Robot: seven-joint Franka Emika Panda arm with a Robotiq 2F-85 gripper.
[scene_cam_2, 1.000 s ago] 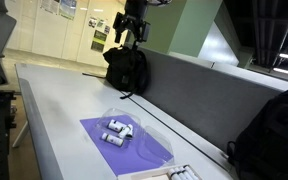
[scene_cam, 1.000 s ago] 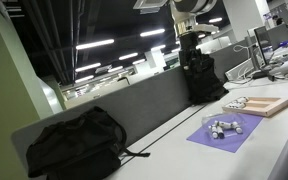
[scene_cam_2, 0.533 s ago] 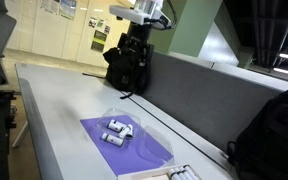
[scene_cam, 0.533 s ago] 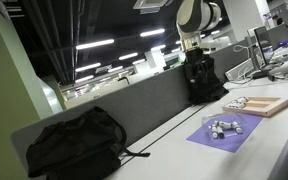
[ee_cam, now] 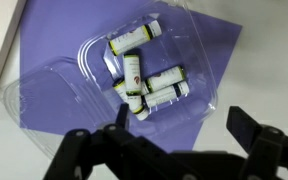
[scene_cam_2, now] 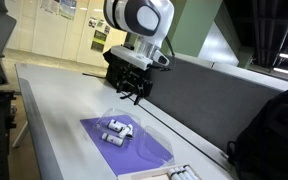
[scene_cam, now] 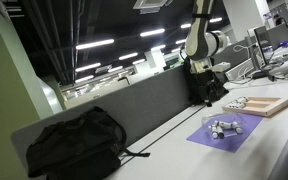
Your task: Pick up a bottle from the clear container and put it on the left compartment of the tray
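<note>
My gripper should next go to the middle bottle in the clear container, which lies crosswise between the others, and close on that bottle's body (scene_cam: 224, 125) (ee_cam: 133, 78).
The clear container (ee_cam: 44, 90) lies on a purple mat (ee_cam: 214, 60) and holds several small white bottles (ee_cam: 144, 85) with yellow-green labels and white caps, all lying down. In both exterior views the bottles (scene_cam: 222, 127) (scene_cam_2: 117, 130) lie on the mat. My gripper (ee_cam: 179, 135) is open and empty, hovering above the container's near edge; it is also in both exterior views (scene_cam: 210, 88) (scene_cam_2: 130, 92). The wooden tray (scene_cam: 268, 105) sits beyond the mat, with small items at its left end. Only its corner (scene_cam_2: 180, 173) shows at the bottom edge of an exterior view.
A grey partition wall (scene_cam: 134, 112) (scene_cam_2: 209, 88) runs along the table's back. A black backpack (scene_cam: 74, 145) (scene_cam_2: 276, 135) leans against it; another black bag (scene_cam_2: 122, 68) stands behind the arm. The table edge (scene_cam_2: 29, 120) is close to the mat.
The arm has swung down from high above the far black bag towards the purple mat. The gripper now hangs well above the container. The bottles have not moved.
</note>
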